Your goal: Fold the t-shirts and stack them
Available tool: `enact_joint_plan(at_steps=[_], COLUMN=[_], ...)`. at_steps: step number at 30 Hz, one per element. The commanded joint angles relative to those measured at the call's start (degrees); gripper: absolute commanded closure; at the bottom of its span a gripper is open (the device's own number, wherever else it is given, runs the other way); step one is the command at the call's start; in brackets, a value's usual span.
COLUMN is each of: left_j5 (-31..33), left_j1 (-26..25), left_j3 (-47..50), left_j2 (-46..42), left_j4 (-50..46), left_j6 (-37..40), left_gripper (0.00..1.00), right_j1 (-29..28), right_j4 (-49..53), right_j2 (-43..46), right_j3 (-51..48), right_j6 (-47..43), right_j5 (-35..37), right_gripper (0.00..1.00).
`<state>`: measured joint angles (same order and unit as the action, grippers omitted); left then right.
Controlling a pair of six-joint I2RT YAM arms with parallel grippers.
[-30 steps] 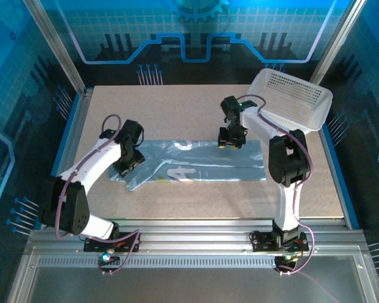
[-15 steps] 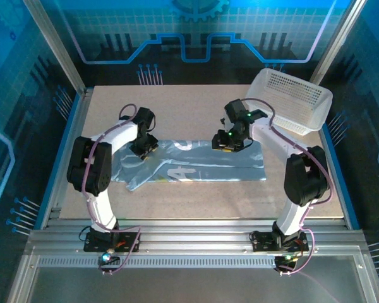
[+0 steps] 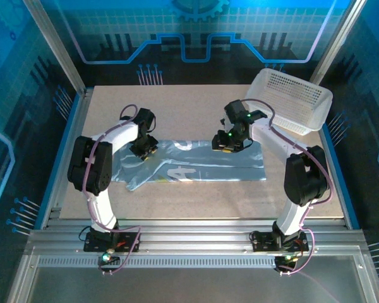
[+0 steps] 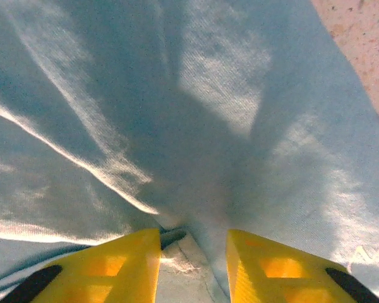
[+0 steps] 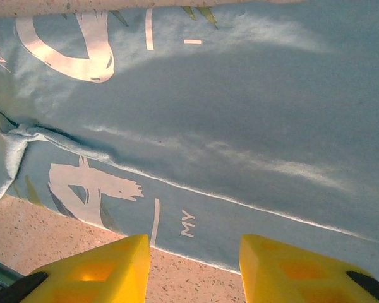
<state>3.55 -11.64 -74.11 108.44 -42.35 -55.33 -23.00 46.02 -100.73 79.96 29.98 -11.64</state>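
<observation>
A slanting crease bunches up the t-shirt's end across the piece of cloth, so my left gripper will first pinch the t-shirt's loose cloth edge [image 4: 184,245] and pull it toward the near side.
The pale grey-blue t-shirt [image 3: 196,165] lies folded into a long band across the middle of the table, white letters showing. My left gripper [image 3: 143,149] is down on the band's far left edge. In the left wrist view its yellow fingers [image 4: 120,265] stand a little apart, astride a raised ridge of the cloth [image 4: 208,95] that creases toward the gap; this gripper [image 4: 194,235] is closing. My right gripper [image 3: 226,145] is at the band's far edge, right of centre. It [image 5: 194,240] is open over the shirt's hem [image 5: 240,113] and bare table.
A white lattice basket [image 3: 297,101] sits tilted at the table's far right corner, close behind the right arm. The speckled tabletop [image 3: 177,113] has free room beyond the shirt and in front of it. Metal frame rails border the table.
A second ago my left gripper was at the shirt's near left part; it swung to the far left edge. The right gripper shifted slightly. Over the last half second the arms hardly moved, but the left gripper is closing.
</observation>
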Motion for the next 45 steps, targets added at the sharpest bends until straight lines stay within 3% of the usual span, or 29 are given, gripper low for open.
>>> enact_joint_plan(at_steps=[1, 10, 25, 27, 29, 35, 45], left_j5=[-0.58, 0.1, 0.49, -0.78, -2.7, -3.76, 0.58], left_j1=[-0.39, -1.01, -2.0, -1.49, -0.97, -0.92, -1.02], left_j3=[0.73, 1.76, 6.12, 5.75, 5.31, 2.69, 0.91], left_j2=[0.83, -2.82, -11.3, -9.75, -7.7, -2.68, -0.77], left_j4=[-1.44, -2.68, -3.96, -2.53, -0.82, 0.85, -0.19], left_j6=[0.49, 0.44, 1.39, 2.02, 1.1, -4.37, -6.71], left_gripper=[0.74, 1.0, 1.0, 0.68, 0.58, 0.56, 0.54], right_j1=[-0.81, -0.81, -0.88, -0.97, -1.09, -1.43, -1.42], right_j4=[0.13, -0.17, -0.91, -1.02, -1.17, -1.11, -1.11], right_j2=[-0.47, 0.54, 1.83, 2.26, 2.74, 3.78, 4.4], right_j3=[1.43, 0.72, -1.1, -1.67, -2.13, -3.23, -4.39], right_j6=[0.55, 0.92, 0.87, 0.96, 0.87, 0.7, 0.26], right_j5=[-1.12, -0.98, -1.26, -1.34, -1.35, -1.39, -1.54], right_gripper=[0.57, 0.57, 0.59, 0.59, 0.59, 0.59, 0.59])
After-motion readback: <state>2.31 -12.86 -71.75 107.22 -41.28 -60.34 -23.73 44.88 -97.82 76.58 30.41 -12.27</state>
